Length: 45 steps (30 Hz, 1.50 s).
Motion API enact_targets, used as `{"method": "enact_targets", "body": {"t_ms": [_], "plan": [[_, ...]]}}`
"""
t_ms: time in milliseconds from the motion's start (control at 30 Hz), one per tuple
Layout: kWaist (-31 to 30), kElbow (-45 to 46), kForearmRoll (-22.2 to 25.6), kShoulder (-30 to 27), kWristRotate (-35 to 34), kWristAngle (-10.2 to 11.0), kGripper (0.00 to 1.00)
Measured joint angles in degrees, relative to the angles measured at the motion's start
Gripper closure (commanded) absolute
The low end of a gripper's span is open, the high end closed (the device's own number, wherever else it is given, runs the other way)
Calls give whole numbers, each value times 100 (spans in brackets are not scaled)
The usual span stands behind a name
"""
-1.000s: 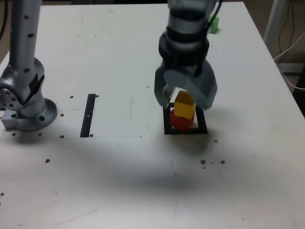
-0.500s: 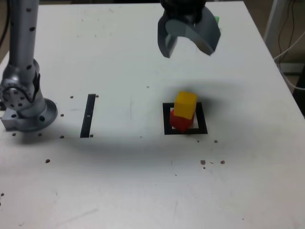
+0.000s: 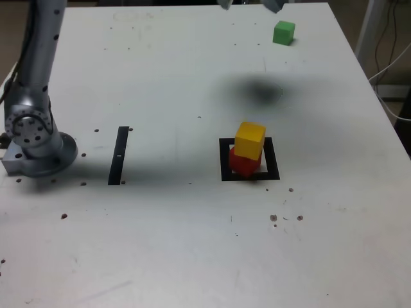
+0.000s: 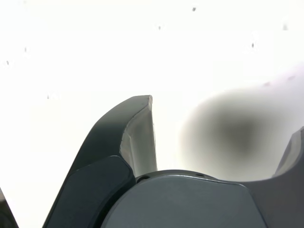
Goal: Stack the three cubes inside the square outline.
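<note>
The green cube near the table's far edge is next, and my gripper needs to go to it and close on the cube's opposite sides [image 3: 284, 33].
In the exterior view a yellow cube [image 3: 250, 140] rests slightly skewed on top of a red cube [image 3: 243, 163], and both stand inside the black square outline [image 3: 274, 174]. A green cube [image 3: 284, 32] lies alone near the table's far right. Only the two fingertips of my gripper [image 3: 249, 4] show at the top edge, high above the table, left of the green cube and well clear of the stack. The wrist view shows the gripper [image 4: 225, 114] open, its fingers [image 4: 137, 137] wide apart with only bare white table and a shadow between them.
The arm's grey base [image 3: 35, 144] stands at the exterior view's left. A narrow black strip [image 3: 119, 154] lies between the base and the outline. Small dark specks dot the table [image 3: 192, 244]. Cables hang beyond the table's right edge [image 3: 385, 115].
The gripper has moved away from the yellow cube and stayed open. It rose from the stack and moved to the table's far side. The yellow cube stays on the red one.
</note>
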Motion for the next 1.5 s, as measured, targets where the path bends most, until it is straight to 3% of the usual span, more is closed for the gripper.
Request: {"method": "enact_targets", "body": {"t_ms": [300, 700, 900, 1167, 1500], "plan": [[482, -1293, 105, 893, 680, 21, 1], [769, -3113, 887, 2279, 1132, -148, 1], [1062, -4132, 1139, 2847, 1418, -626, 3], [1238, -4464, 1074, 3187, 1550, -739, 4], [1309, -4523, 882, 3520, 1592, -606, 9]]}}
